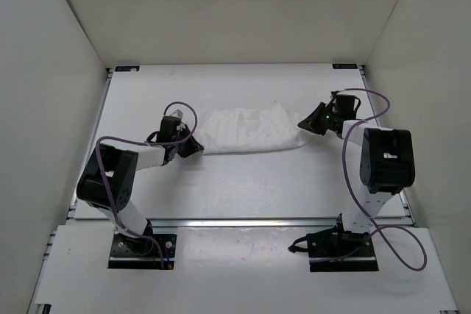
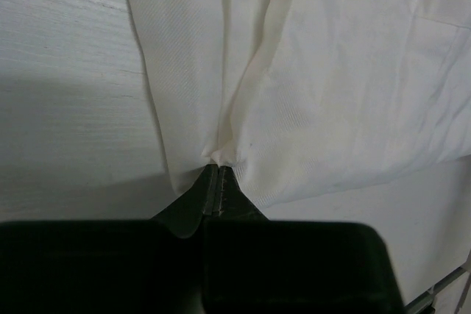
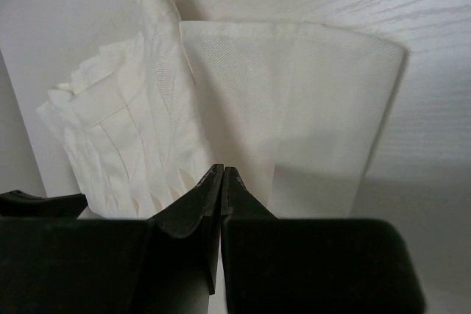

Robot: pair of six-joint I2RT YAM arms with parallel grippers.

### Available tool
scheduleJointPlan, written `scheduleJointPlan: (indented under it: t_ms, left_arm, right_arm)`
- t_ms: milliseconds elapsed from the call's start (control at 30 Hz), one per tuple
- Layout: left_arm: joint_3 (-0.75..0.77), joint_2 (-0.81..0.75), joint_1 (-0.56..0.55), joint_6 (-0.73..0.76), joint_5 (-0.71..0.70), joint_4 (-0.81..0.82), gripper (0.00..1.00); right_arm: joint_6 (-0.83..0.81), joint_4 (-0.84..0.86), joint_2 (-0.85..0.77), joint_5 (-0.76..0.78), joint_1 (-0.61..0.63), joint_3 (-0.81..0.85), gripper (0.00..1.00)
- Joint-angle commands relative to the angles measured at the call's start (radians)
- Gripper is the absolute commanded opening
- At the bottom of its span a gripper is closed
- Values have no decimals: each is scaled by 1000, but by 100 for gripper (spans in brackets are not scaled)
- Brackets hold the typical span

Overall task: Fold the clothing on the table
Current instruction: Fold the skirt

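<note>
My right gripper's closed fingers hover empty above the clothing behind its near corner, so they should open, pinch that near corner (image 1: pixel 302 145) and fold it over.
The clothing (image 1: pixel 250 130) is a thin white creased garment lying bunched in a wide strip across the middle of the table (image 1: pixel 243 182). At the strip's left end, my left gripper (image 1: pixel 197 146) is shut. In the left wrist view its tips (image 2: pixel 215 165) pinch a puckered fold of the clothing (image 2: pixel 316 86). My right gripper (image 1: pixel 303 122) is at the strip's right end. In the right wrist view it (image 3: pixel 222 170) is shut, tips just above the pleated clothing (image 3: pixel 243 86). No fabric shows between its jaws.
White walls (image 1: pixel 59 49) close in the table on the left, back and right. A metal rail (image 1: pixel 243 220) runs along the near edge just behind both arm bases. Purple cables (image 1: pixel 383 108) loop beside each arm.
</note>
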Motion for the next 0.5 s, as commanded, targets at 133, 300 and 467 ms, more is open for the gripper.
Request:
scheduleJointPlan:
  t_ms: [133,300,467]
  left_arm:
    - [38,54,-29,9,20,58,0]
    - [25,63,-32,6,10,75,0]
    - [11,45,-35,-1,4,75,0]
  right_arm:
    - [-51,-115,59,-75,1,62,0]
    - [-83,-246,27,-87,4,30,0]
    - [-105,-347,-57,6,-5,-7,0]
